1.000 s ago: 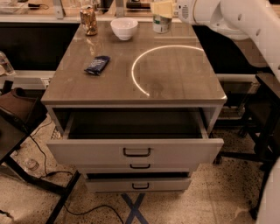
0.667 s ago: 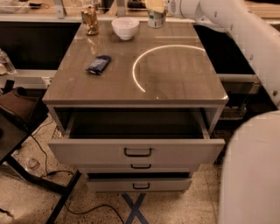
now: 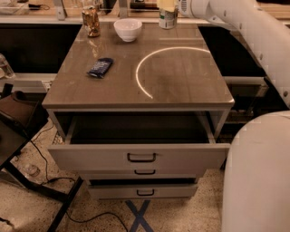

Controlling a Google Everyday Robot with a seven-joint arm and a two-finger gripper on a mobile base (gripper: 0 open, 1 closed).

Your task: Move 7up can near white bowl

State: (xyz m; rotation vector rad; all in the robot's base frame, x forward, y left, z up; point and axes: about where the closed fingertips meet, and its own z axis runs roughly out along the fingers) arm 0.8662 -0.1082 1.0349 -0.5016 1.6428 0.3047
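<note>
The robot's gripper will release the 7up can next to the white bowl, on the table [image 3: 161, 41] just behind the bright arc.
The 7up can [image 3: 168, 20] is held upright in the air over the back right of the table top, white and pale green. My gripper [image 3: 166, 5] comes at it from the right, almost level, at the frame's top edge, and holds the can by its upper part. The white arm runs off to the right. The white bowl [image 3: 128, 29] sits at the back middle of the table, about a bowl's width to the left of the can and apart from it.
A shiny gold-brown container [image 3: 91, 21] stands at the back left, left of the bowl. A dark blue packet [image 3: 100, 67] lies on the left side. The wooden table [image 3: 181, 86] bears a bright arc of reflected light. Its top drawer [image 3: 140, 156] is pulled open towards me.
The view has shifted a little and the arm now fills more of the right side. The gripper stays on the can at the back right; the bowl, container and packet have not moved.
</note>
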